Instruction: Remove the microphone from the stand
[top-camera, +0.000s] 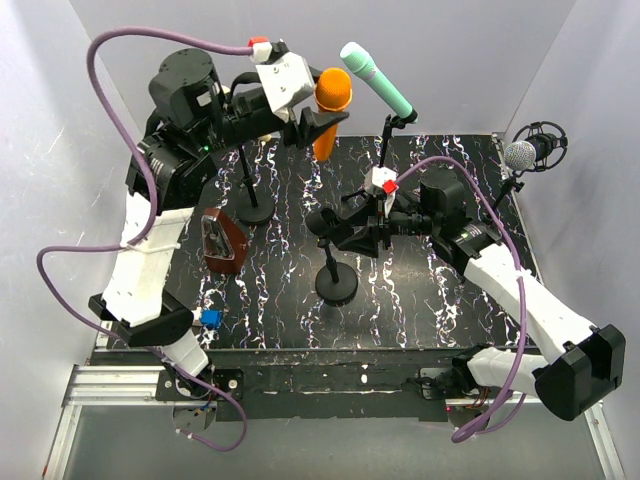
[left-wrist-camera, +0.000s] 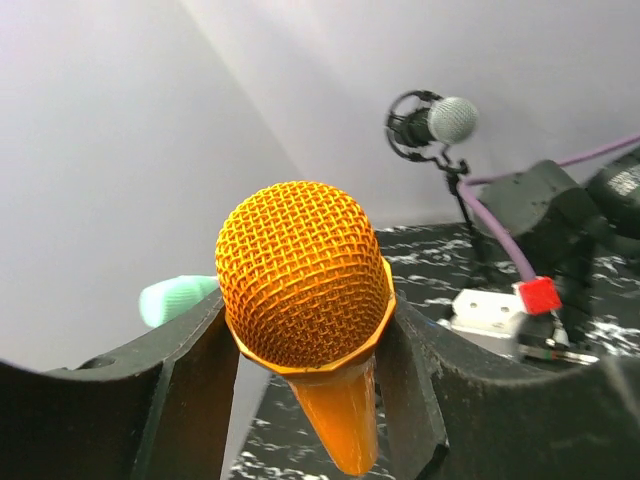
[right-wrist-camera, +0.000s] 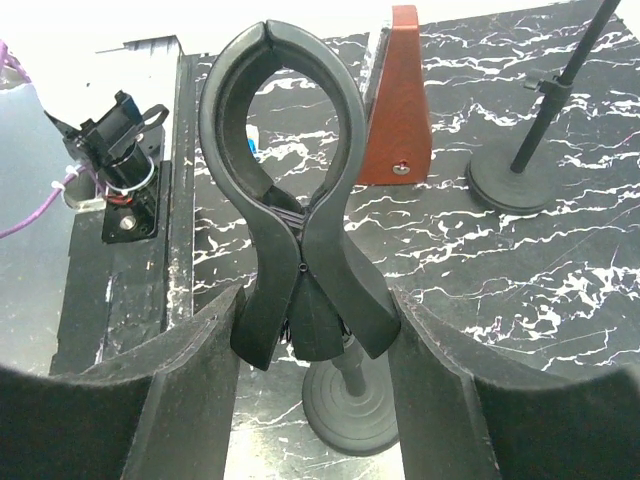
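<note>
Next, I release the orange microphone from my left gripper on the table (top-camera: 256, 304) between the blue block and the black stand.
The orange microphone (top-camera: 331, 100) hangs high above the table at the back, clear of any stand, with my left gripper (top-camera: 318, 122) shut on it. In the left wrist view its mesh head (left-wrist-camera: 305, 275) fills the gap between the fingers (left-wrist-camera: 195, 380) and the tapered body points down. The black stand (top-camera: 336, 283) is at the table's middle. Its spring clip (right-wrist-camera: 283, 200) is empty, with the ring closed at the top. My right gripper (right-wrist-camera: 312, 320) straddles the clip's two handles, jaws closed on them, pads right at the handles. The stand's round base (right-wrist-camera: 350, 405) shows below.
A green microphone (top-camera: 378, 78) sits on a stand at the back. A silver one (top-camera: 530, 152) in a shock mount is at the right wall. A second stand base (top-camera: 255, 210) and a brown wedge-shaped box (top-camera: 224, 242) are left of centre.
</note>
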